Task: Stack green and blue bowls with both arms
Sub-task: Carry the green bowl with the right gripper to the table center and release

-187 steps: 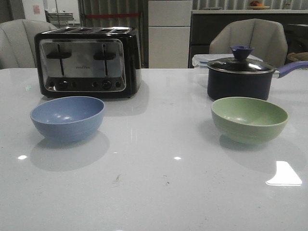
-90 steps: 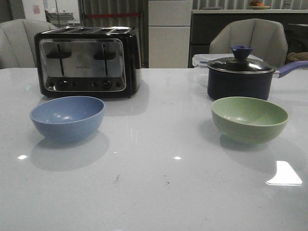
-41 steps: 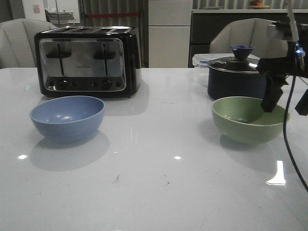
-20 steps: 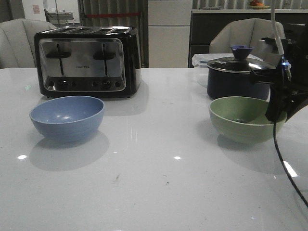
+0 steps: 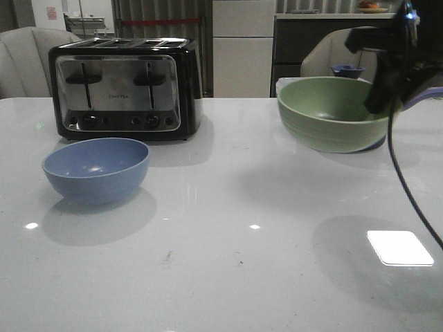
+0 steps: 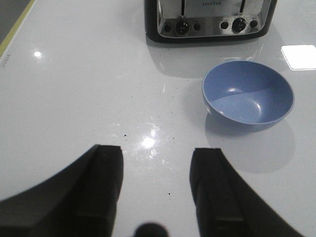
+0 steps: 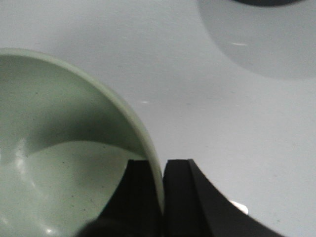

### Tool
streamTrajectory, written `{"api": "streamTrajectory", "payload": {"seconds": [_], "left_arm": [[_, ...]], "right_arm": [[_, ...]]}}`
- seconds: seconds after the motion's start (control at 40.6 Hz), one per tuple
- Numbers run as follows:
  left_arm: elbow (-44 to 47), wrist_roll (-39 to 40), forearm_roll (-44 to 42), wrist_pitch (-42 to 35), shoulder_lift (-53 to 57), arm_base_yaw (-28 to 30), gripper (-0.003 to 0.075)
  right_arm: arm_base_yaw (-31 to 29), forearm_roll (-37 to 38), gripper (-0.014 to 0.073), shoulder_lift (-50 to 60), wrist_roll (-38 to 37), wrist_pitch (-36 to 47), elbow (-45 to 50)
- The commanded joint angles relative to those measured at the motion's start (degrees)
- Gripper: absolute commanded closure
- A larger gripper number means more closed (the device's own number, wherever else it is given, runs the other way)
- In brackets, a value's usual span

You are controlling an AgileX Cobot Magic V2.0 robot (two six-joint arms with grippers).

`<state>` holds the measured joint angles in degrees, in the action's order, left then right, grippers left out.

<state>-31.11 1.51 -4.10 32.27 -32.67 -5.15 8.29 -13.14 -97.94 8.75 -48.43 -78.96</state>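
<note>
Next, I set the green bowl down with my right gripper on the bare table [image 5: 239,242] between the blue bowl and the bright square.
The dusty blue bowl [image 5: 95,168] sits upright on the white table at the left, in front of the toaster; it also shows in the left wrist view [image 6: 248,94]. My right gripper [image 5: 381,97] is shut on the right rim of the sage green bowl [image 5: 329,114] and holds it in the air above the table's right side. In the right wrist view the fingers pinch the green bowl's wall [image 7: 64,163], one inside and one outside. My left gripper [image 6: 157,170] is open and empty over bare table, short of the blue bowl. The left arm is out of the front view.
A black and chrome toaster [image 5: 124,86] stands at the back left. The navy saucepan's lid knob [image 5: 346,70] peeks out behind the raised green bowl. A thin black cable [image 5: 408,194] hangs from the right arm. Chairs stand behind the table.
The right arm came in from the right, closed on the green bowl's rim and lifted it up off the table, a little leftward. The blue bowl has not moved.
</note>
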Motion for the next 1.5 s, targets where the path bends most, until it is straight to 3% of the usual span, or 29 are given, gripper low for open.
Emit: {"api": "streamTrajectory", "payload": {"seconds": [0.0, 0.271, 0.689, 0.836, 0.984, 1.082, 1.476], "left_arm": [[-1.87, 0.51, -0.16, -4.25, -0.44, 0.08, 0.0341], [-1.87, 0.51, -0.16, -4.25, -0.44, 0.08, 0.0341], [-1.87, 0.51, -0.16, -4.25, -0.44, 0.08, 0.0341], [-1.87, 0.51, -0.16, -4.25, -0.44, 0.08, 0.0341], [-1.87, 0.51, -0.16, -4.25, -0.44, 0.08, 0.0341], [-1.87, 0.51, -0.16, -4.25, -0.44, 0.08, 0.0341], [-1.87, 0.51, -0.16, -4.25, -0.44, 0.08, 0.0341]], "right_arm": [[4.21, -0.99, 0.054, 3.85, 1.09, 1.09, -1.85], [15.99, -0.89, 0.054, -0.46, 1.09, 1.02, -1.67], [17.36, 2.74, 0.0519, -8.43, 1.09, 0.6, -1.67], [17.3, 2.99, 0.0415, -9.59, 1.09, 0.05, -1.67], [17.3, 2.99, 0.0239, -9.21, 1.09, -0.34, -1.81], [17.3, 2.79, 0.0188, -7.37, 1.09, -0.32, -1.81], [19.47, 1.86, 0.019, 17.73, 4.85, 7.93, 11.01]]}}
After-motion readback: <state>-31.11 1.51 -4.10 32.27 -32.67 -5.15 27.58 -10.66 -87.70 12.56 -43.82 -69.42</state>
